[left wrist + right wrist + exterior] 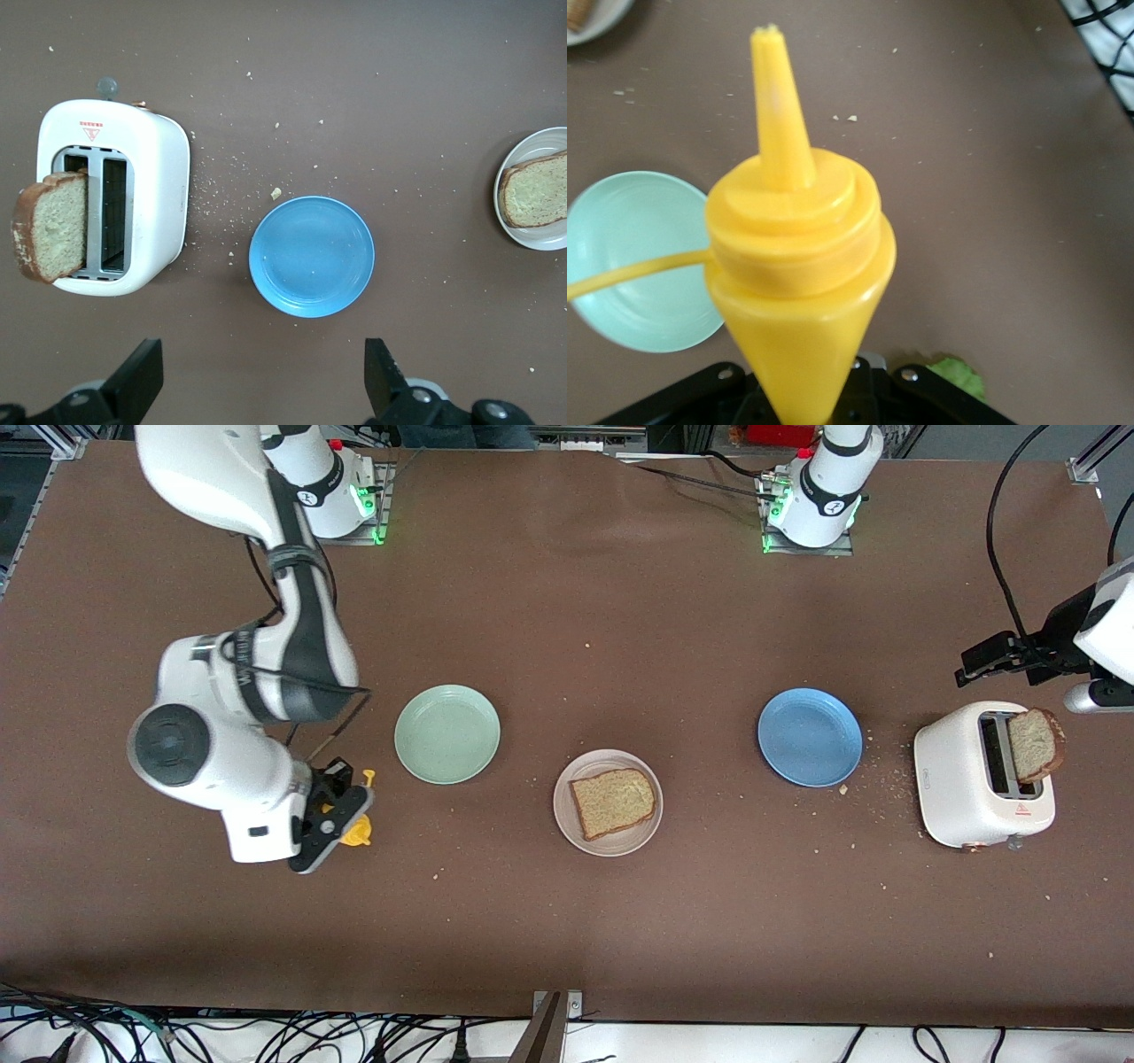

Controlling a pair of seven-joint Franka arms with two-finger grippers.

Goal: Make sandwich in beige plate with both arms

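Observation:
Next, I set the yellow squeeze bottle down with my right gripper beside the mint-green plate [329,737], on that plate's side away from the beige plate.
The beige plate [567,824] lies in the middle of the table with one square slice of brown bread [613,802] on it. A second slice [1035,744] sticks up out of the white toaster [961,797] at the left arm's end. My right gripper [341,815] is shut on a yellow squeeze bottle [797,266], over the table beside the mint-green plate [446,733]. A bit of green lettuce [957,376] shows on the table under that gripper. My left gripper [266,376] hangs open and empty, high over the table by the toaster.
A blue plate [809,737] sits between the beige plate and the toaster. Crumbs are scattered round the toaster and the blue plate. Cables run along the table's near edge.

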